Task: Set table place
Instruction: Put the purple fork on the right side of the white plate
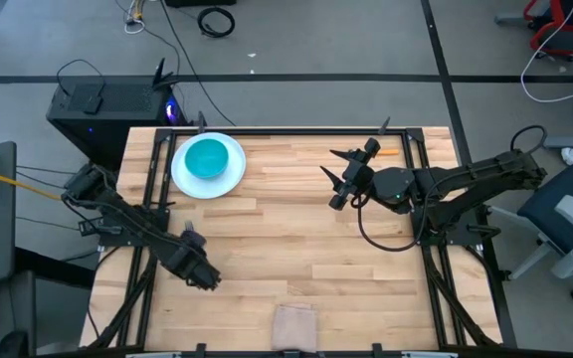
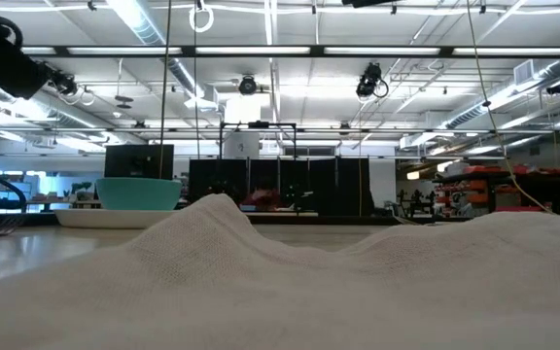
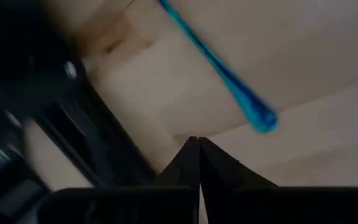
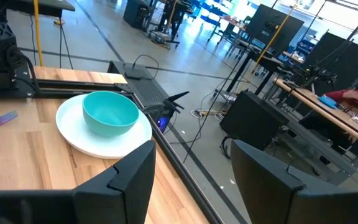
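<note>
I need to open my left gripper, now shut beside the handle end of the slanting fork, turn it in line and grip farther up the fork's handle (image 3: 215,61).
The white plate (image 1: 229,179) lies at the table's far left with the teal bowl (image 1: 207,158) standing on it; both also show in the right wrist view as plate (image 4: 79,140) and bowl (image 4: 109,113). The blue-handled fork (image 3: 229,78) lies flat on the planks near the left rail, close to my left gripper (image 3: 197,146), which is shut and points down just short of the handle's end. The orange-handled spoon (image 1: 389,151) lies by the far right rail. My right gripper (image 1: 338,177) hovers open above the table's middle right, facing the plate.
A beige folded cloth (image 1: 293,323) lies at the middle of the near edge and fills the low view as cloth (image 2: 309,282). Black rails (image 1: 421,199) run along the table's sides. Bare planks (image 1: 286,239) lie between plate, cloth and right arm.
</note>
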You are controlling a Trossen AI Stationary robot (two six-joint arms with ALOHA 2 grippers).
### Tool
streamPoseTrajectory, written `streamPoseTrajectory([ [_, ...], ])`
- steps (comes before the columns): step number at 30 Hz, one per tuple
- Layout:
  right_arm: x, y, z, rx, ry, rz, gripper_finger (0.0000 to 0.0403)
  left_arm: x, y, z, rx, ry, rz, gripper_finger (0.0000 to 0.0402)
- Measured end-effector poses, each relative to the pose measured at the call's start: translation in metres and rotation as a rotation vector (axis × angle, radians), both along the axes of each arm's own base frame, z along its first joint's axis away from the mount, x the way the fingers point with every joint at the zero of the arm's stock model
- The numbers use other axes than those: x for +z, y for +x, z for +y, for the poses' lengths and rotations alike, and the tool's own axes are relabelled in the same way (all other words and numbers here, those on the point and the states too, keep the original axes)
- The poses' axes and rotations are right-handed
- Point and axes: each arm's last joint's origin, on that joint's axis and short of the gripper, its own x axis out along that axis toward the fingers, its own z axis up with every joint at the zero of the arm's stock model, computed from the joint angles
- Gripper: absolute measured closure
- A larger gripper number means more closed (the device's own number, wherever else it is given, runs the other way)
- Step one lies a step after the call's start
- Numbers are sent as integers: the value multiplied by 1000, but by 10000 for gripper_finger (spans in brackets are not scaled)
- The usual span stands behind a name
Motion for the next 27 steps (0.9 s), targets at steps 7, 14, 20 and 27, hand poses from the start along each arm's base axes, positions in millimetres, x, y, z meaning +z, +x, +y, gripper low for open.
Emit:
streamPoseTrajectory([
  [7, 0, 0, 0, 0, 0, 1, 188, -19, 2, 1, 304, 12, -58, 386],
  [14, 0, 0, 0, 1, -5, 5, 188, -36, -4, 12, 360, 49, -44, 395],
  [20, 0, 0, 0, 12, -13, 17, 188, -37, -1, 18, 374, 96, -78, 367],
  [27, -1, 1, 1, 50, -3, 20, 188, -37, 4, 27, 391, 130, -101, 318],
])
